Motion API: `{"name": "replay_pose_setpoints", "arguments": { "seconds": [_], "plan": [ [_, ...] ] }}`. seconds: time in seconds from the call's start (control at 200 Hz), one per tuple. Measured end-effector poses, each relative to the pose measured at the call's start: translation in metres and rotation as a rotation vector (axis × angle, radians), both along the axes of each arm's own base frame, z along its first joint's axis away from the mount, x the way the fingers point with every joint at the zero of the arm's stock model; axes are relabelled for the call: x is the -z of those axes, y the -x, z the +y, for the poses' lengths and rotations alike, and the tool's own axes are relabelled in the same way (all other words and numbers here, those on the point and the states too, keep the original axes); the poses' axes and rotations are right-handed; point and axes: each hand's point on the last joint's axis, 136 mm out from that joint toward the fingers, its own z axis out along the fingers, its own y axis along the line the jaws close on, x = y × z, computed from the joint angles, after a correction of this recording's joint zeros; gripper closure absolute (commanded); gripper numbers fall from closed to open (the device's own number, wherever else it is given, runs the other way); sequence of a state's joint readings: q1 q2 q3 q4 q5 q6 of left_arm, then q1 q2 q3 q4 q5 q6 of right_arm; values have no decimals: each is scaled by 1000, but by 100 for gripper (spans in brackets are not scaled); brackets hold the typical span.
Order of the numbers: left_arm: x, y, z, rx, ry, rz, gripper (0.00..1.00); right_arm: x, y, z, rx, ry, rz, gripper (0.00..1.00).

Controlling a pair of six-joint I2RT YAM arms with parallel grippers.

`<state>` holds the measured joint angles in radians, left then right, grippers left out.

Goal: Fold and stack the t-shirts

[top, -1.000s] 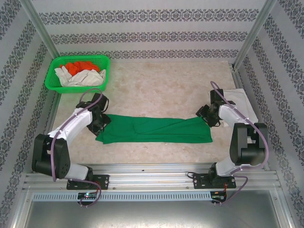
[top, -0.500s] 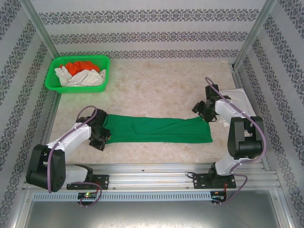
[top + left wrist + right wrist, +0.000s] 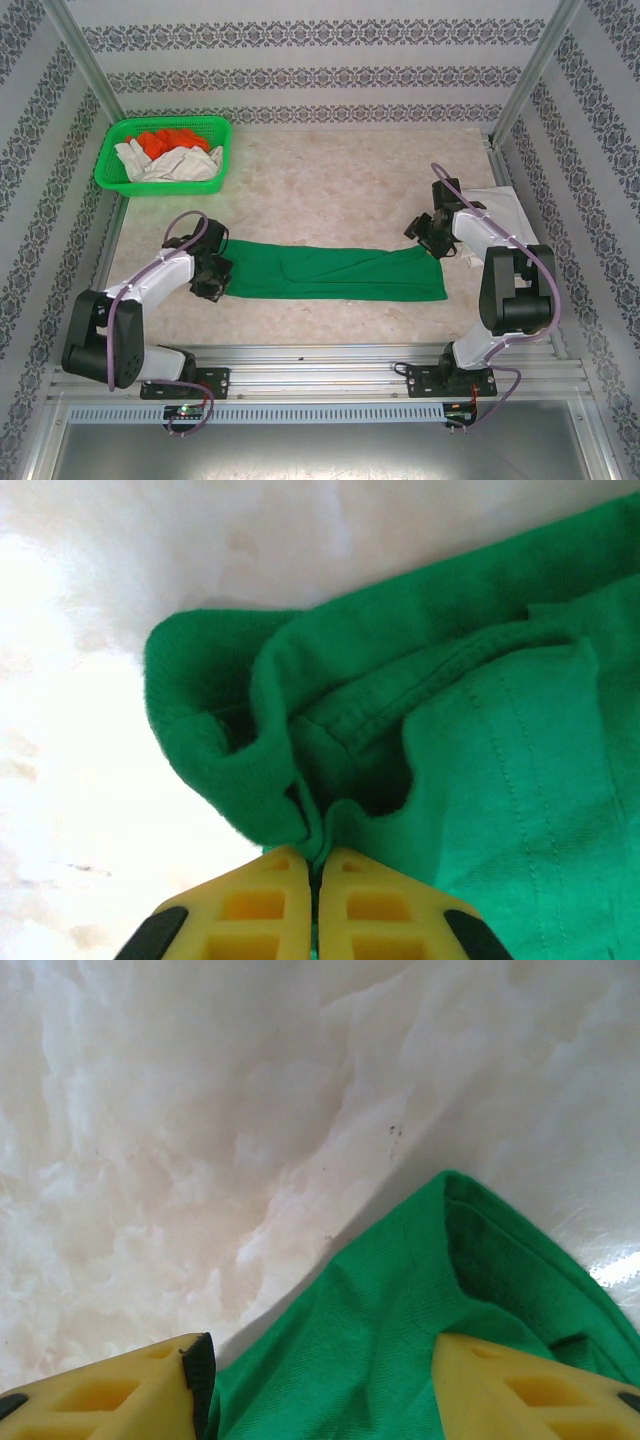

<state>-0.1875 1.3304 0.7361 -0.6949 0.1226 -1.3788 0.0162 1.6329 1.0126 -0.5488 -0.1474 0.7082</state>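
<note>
The green t-shirt's end curls and bunches at my left gripper's fingers. My left gripper needs to open, take the t-shirt's fold farther in and pull (image 3: 405,815) the t-shirt's end flat.
A dark green t-shirt (image 3: 330,272) lies folded into a long strip across the middle of the table. My left gripper (image 3: 213,277) is at the strip's left end, its yellow fingers (image 3: 262,905) shut on a bunched fold of the green cloth (image 3: 330,740). My right gripper (image 3: 428,236) hovers at the strip's far right corner, open, with the green corner (image 3: 420,1330) lying between its yellow fingers (image 3: 520,1385). An off-white folded shirt (image 3: 505,215) lies at the right edge beside the right arm. An orange shirt (image 3: 170,138) and an off-white shirt (image 3: 175,162) sit in the basket.
The bright green mesh basket (image 3: 118,180) stands at the back left corner. Patterned walls and metal frame posts (image 3: 85,60) enclose the table. Bare marbled tabletop (image 3: 340,185) lies behind the green strip.
My left gripper swung down to the strip's near left corner, then back up along its left end, now shut on the cloth. My right gripper shifted slightly back to the far right corner.
</note>
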Motion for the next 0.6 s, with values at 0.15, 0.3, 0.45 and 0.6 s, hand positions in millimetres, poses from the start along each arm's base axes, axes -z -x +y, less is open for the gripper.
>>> {"name": "replay_pose_setpoints", "arguments": {
  "seconds": [0.15,0.3,0.45,0.6],
  "plan": [
    [-8,3,0,7,7,-17,91,0,0,2,-2,0,0,40],
    [-3,5,0,10,6,2,98,0,0,7,-1,-2,2,40],
    [4,7,0,5,13,37,87,0,1,8,-3,2,1,40],
    [3,6,-2,14,25,39,77,-2,0,7,1,4,-3,40]
  ]
}}
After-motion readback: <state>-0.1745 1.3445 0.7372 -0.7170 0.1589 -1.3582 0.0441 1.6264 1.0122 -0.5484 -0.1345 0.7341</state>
